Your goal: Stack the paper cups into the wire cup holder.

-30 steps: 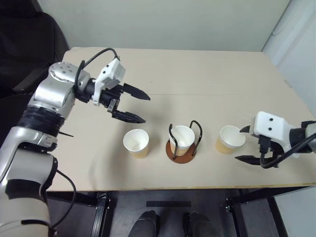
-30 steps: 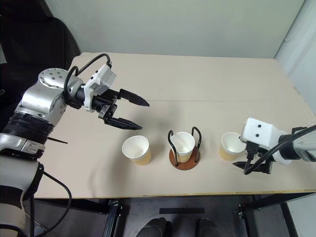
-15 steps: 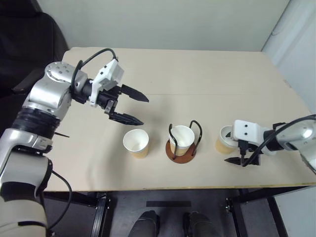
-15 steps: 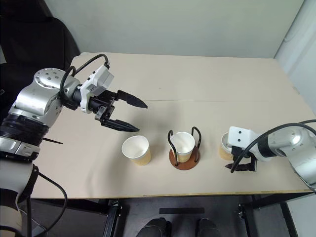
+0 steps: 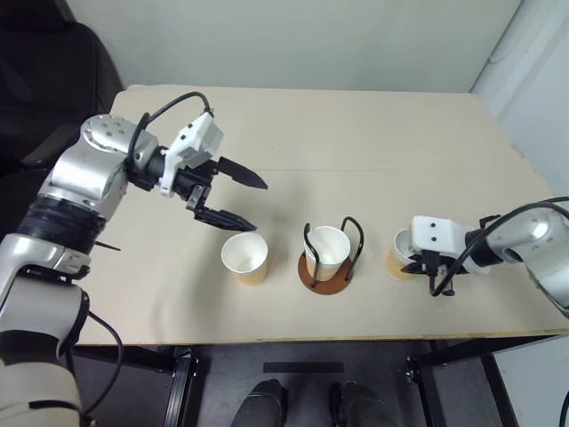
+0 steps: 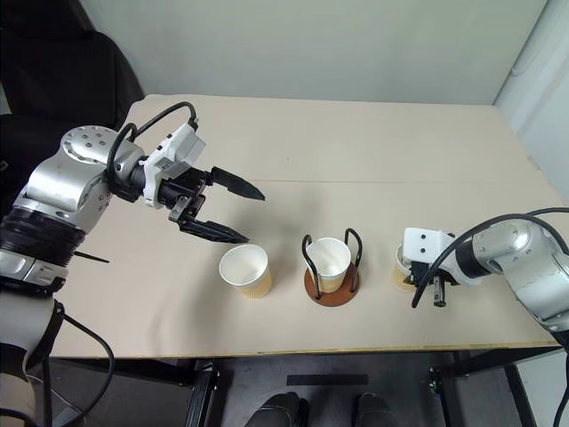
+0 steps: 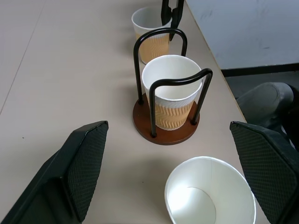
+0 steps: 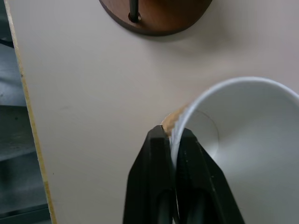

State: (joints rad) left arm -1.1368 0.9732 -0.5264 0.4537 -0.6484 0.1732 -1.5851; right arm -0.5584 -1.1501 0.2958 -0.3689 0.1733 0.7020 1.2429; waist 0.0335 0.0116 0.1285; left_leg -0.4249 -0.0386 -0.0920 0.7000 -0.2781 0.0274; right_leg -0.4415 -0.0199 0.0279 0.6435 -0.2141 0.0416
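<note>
I will let go of the paper cup in my right gripper inside the middle cup (image 5: 330,244), between the black loops of the wire cup holder.
Three tan paper cups stand in a row near the table's front edge. The left cup (image 5: 245,258) stands free, and my left gripper (image 5: 260,206) hangs open just above and behind it. The middle cup (image 5: 327,249) sits upright inside the wire cup holder (image 5: 321,277), between its black loops. My right gripper (image 8: 169,135) is shut on the right cup (image 5: 400,254), one finger inside and one outside the white rim on its near side. The left wrist view looks along the row: the left cup (image 7: 210,196), the wire cup holder (image 7: 154,133), then the right cup (image 7: 150,32).
The beige table (image 5: 373,142) stretches bare behind the cups, and its front edge (image 5: 267,340) runs close to them. A dark chair (image 5: 44,80) stands off the far left corner. The right cup stands about a cup's width from the holder.
My right gripper moved in over the right cup's near rim and closed on it. The left gripper stayed open and almost still.
</note>
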